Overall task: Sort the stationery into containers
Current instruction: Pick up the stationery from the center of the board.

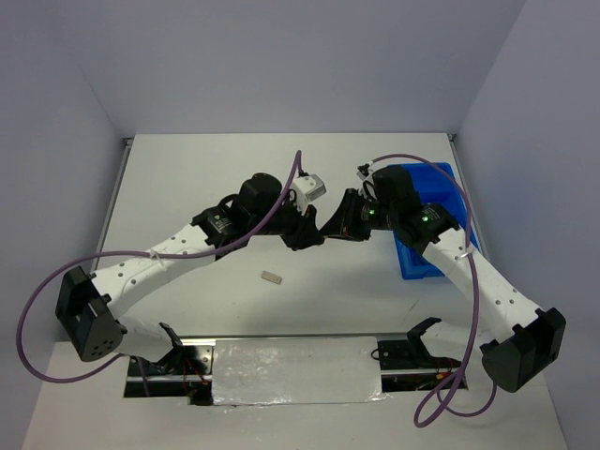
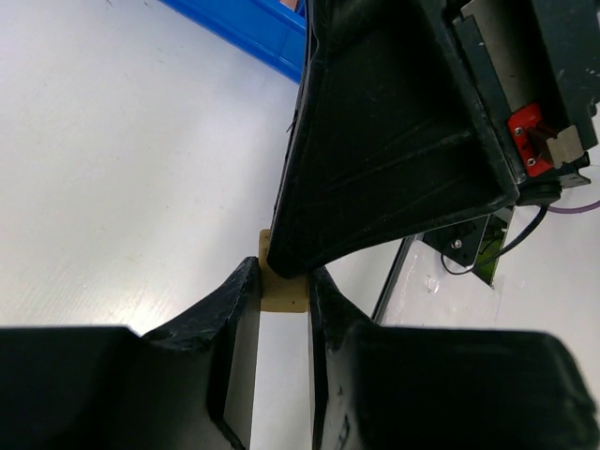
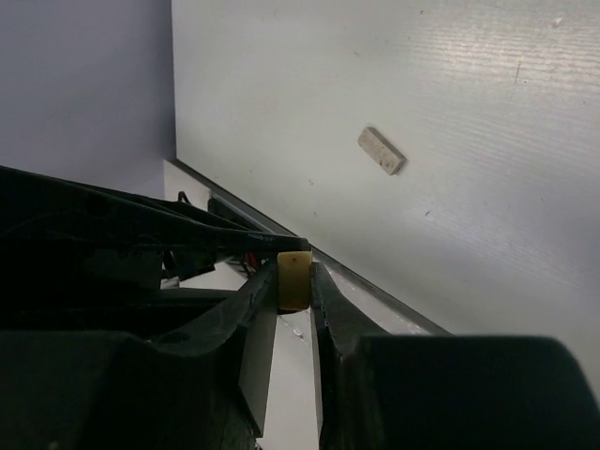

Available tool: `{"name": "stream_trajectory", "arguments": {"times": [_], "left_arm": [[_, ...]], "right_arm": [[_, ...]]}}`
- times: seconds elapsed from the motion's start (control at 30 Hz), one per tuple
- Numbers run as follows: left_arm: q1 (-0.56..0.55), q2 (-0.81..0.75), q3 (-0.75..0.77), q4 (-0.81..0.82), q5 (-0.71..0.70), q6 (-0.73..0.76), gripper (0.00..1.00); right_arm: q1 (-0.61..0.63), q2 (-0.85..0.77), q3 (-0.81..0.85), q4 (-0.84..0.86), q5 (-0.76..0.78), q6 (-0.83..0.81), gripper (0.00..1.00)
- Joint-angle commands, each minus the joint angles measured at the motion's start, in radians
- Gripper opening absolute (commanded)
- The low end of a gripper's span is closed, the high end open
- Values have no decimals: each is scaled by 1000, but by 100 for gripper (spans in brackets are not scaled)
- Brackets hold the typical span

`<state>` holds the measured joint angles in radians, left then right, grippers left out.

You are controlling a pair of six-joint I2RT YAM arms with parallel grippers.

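My right gripper is pinching the tan eraser block above the table's middle, and I need to let go of it in the far end of the blue tray [image 1: 411, 187].
A tan eraser block [image 2: 284, 298] is pinched between my left gripper's [image 2: 284, 279] jaws. My right gripper [image 3: 294, 274] is shut on the same eraser block [image 3: 293, 281] from the other side. In the top view the two grippers meet tip to tip above the table's middle, left gripper [image 1: 307, 234] and right gripper [image 1: 336, 225]; the block is hidden between them. A second tan eraser block [image 1: 272, 277] lies flat on the table in front of them, also in the right wrist view [image 3: 382, 150]. The blue tray [image 1: 442, 178] stands at the right, mostly under the right arm.
The tray's blue edge [image 2: 239, 28] shows at the top of the left wrist view. The right arm's dark finger body [image 2: 394, 141] fills the upper right of that view. Purple cables loop off both arms. The table's near metal edge [image 3: 375, 291] runs behind the right fingers.
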<state>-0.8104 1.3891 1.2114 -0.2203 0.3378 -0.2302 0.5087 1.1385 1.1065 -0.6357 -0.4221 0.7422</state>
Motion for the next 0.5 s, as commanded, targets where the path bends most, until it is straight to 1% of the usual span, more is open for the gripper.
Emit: {"name": "stream_trajectory", "arguments": {"times": [0.0,0.07,0.13,0.17,0.2,0.23,0.3,0.33,0.4,0.43,0.47], "left_arm": [[8,-41,23,90,-57,38,6],[8,-47,19,91,-60,40,7],[8,-47,19,91,-59,38,9],[8,-48,17,91,-63,38,15],[7,-48,17,91,-68,37,18],[7,-48,14,91,-72,37,21],[8,-47,16,87,-92,32,39],[7,-45,19,82,-101,31,51],[7,-36,25,62,-112,25,94],[7,-33,40,50,-111,26,99],[7,-26,45,38,-129,22,99]], "right_arm": [[22,-8,1,-32,-72,2,25],[24,-10,-2,-27,-75,5,23],[22,-17,-17,13,-96,16,9],[24,-19,-25,30,-119,41,0],[24,-22,-34,48,-135,58,0],[24,-28,-55,106,-156,75,0],[24,-32,-72,152,-196,127,0],[22,-37,-79,180,-195,137,0],[19,-39,-71,183,-158,134,0],[7,-31,-50,163,-138,122,0],[-2,-23,-39,150,-92,85,0]]}}
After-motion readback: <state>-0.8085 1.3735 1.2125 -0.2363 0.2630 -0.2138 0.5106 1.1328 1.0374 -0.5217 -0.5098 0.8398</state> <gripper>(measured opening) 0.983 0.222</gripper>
